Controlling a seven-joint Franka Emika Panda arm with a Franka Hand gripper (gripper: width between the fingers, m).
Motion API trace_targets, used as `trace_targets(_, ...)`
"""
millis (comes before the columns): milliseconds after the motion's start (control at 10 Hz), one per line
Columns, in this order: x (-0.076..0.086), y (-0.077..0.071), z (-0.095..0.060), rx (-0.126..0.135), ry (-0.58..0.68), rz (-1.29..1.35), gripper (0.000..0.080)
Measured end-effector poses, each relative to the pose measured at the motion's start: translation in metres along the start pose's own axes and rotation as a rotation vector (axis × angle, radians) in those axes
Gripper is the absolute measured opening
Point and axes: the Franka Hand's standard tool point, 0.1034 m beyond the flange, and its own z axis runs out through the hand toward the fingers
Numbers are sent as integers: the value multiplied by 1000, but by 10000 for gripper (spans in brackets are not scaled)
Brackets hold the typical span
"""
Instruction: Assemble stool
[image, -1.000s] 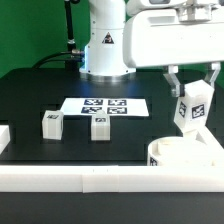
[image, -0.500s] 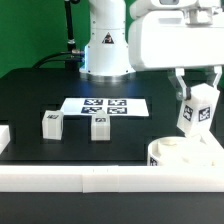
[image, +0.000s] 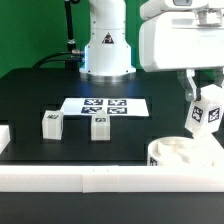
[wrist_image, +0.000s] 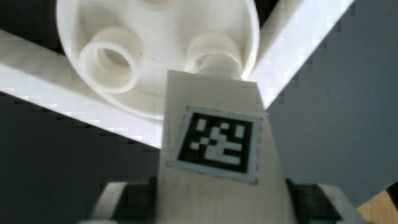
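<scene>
The robot's gripper will release the white stool leg standing in the seat disc's hole (image: 200, 153) (wrist_image: 217, 64) directly beneath the leg's tip. The leg is now tilted above the seat disc.
My gripper (image: 205, 92) is shut on a white stool leg (image: 206, 114) with a black-and-white tag and holds it tilted in the air above the round seat disc (image: 181, 153) at the exterior view's right. In the wrist view the held leg (wrist_image: 217, 140) fills the middle between my fingers, and the seat disc (wrist_image: 151, 45) with its holes lies beyond it. Two more tagged legs (image: 52, 123) (image: 99, 126) stand on the black table at the exterior view's left and middle.
The marker board (image: 105, 105) lies flat behind the two loose legs. A long white border bar (image: 90, 179) runs along the table's front edge, and the seat disc rests against it. The robot's white base (image: 105, 45) stands at the back.
My gripper has carried the held leg toward the exterior view's right, and the leg now hangs over the seat disc's right part. The other parts have not moved.
</scene>
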Motion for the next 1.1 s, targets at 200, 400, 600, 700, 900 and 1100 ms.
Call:
trace_targets(200, -2, 3, 7, 1, -8, -24, 325)
trace_targets(400, 3, 9, 10, -2, -2, -26, 325)
trace_targets(600, 2, 10, 13, -2, -2, -29, 325)
trace_targets(700, 1, 10, 15, -2, -2, -28, 325)
trace_targets(900, -5, 2, 19, -5, 31, -33, 325)
trace_targets(1100, -9, -2, 20, -15, 87, -37, 325)
